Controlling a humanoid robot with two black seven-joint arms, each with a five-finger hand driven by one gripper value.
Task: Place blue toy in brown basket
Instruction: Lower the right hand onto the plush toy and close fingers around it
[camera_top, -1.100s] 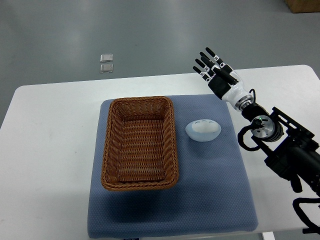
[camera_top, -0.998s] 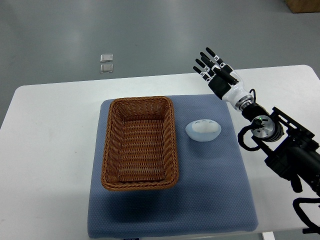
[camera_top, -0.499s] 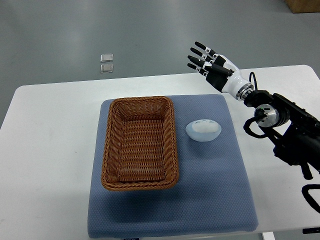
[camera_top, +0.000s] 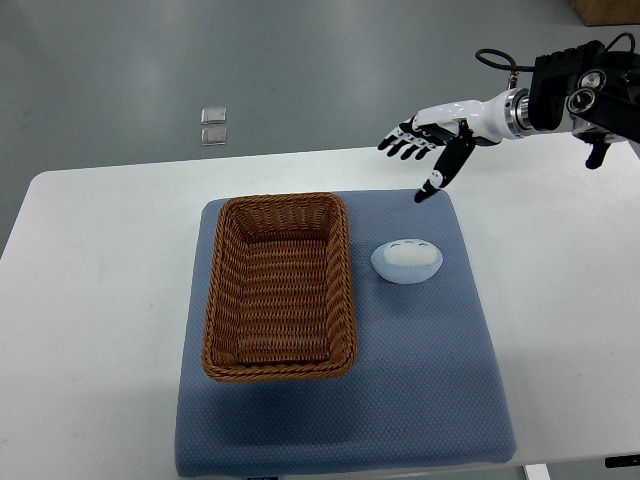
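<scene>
The blue toy should go into the brown basket, so my right gripper should close on the blue toy's end (camera_top: 430, 258) facing away from that basket.
The pale blue oval toy (camera_top: 407, 261) lies on the blue mat (camera_top: 420, 380), just right of the brown wicker basket (camera_top: 279, 285), which holds nothing. My right hand (camera_top: 420, 150) comes in from the upper right and hovers above the mat's far right corner, behind the toy and apart from it. Its fingers are spread and hold nothing, with the thumb pointing down toward the mat.
The mat lies on a white table (camera_top: 100, 300). Two small clear squares (camera_top: 212, 127) lie on the grey floor beyond the table. A brown box corner (camera_top: 605, 10) shows at the top right.
My right arm has swung up and away to the upper right. The hand has turned palm-down and dropped slightly toward the mat's far edge. The toy and basket have not moved.
</scene>
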